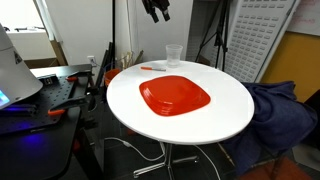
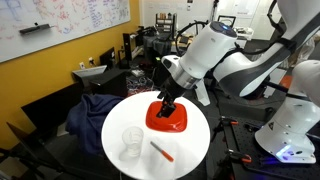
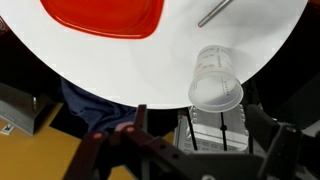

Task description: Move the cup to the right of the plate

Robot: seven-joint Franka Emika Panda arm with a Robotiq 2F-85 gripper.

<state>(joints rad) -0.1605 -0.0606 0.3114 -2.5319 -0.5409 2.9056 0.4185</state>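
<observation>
The clear cup's rim (image 1: 177,46) (image 3: 192,94) is the next place for my gripper to go, and I need to close it there with the cup's side between its fingers.
The clear cup (image 1: 173,54) stands upright on the round white table (image 1: 225,105), near its edge and beyond the red-orange plate (image 1: 175,96) at the table's middle. Both exterior views show them: the cup (image 2: 132,143) stands apart from the plate (image 2: 172,123). In the wrist view the cup (image 3: 215,80) stands at the table edge and the plate (image 3: 105,15) is at the top. My gripper (image 1: 156,10) hangs high above the table, open and empty. It partly hides the plate in an exterior view (image 2: 165,105). Its fingers (image 3: 195,125) frame the area below the cup.
A thin orange pen (image 1: 153,68) lies on the table beside the cup, also seen in the wrist view (image 3: 215,12). A dark blue cloth (image 1: 275,110) drapes over a chair beside the table. Tripods and a white panel stand behind, and a desk with equipment (image 1: 40,95) is to one side.
</observation>
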